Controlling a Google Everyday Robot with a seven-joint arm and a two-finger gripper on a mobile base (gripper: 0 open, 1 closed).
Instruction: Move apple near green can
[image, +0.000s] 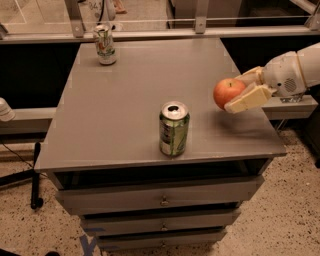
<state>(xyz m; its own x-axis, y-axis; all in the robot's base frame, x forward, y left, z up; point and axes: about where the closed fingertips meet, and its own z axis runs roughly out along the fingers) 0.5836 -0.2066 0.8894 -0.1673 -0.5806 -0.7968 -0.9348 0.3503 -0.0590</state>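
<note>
I will set the apple down on the grey table with my gripper, snug (203, 128) beside the green can, on my arm's side.
The red-orange apple (227, 93) is held in my gripper (239, 92), which reaches in from the right on a white arm. The cream fingers (248, 99) are shut on the apple, which hangs a little above the grey table's right side. The green can (174, 128) stands upright near the table's front edge, left of and nearer than the apple, about a can's width or two away from it.
A slimmer white-silver can (105, 44) stands at the table's far left corner. The grey table (120, 95) has drawers (162, 200) below. A rail and glass partition (165, 25) run behind. A ledge (292, 105) lies to the right under the arm.
</note>
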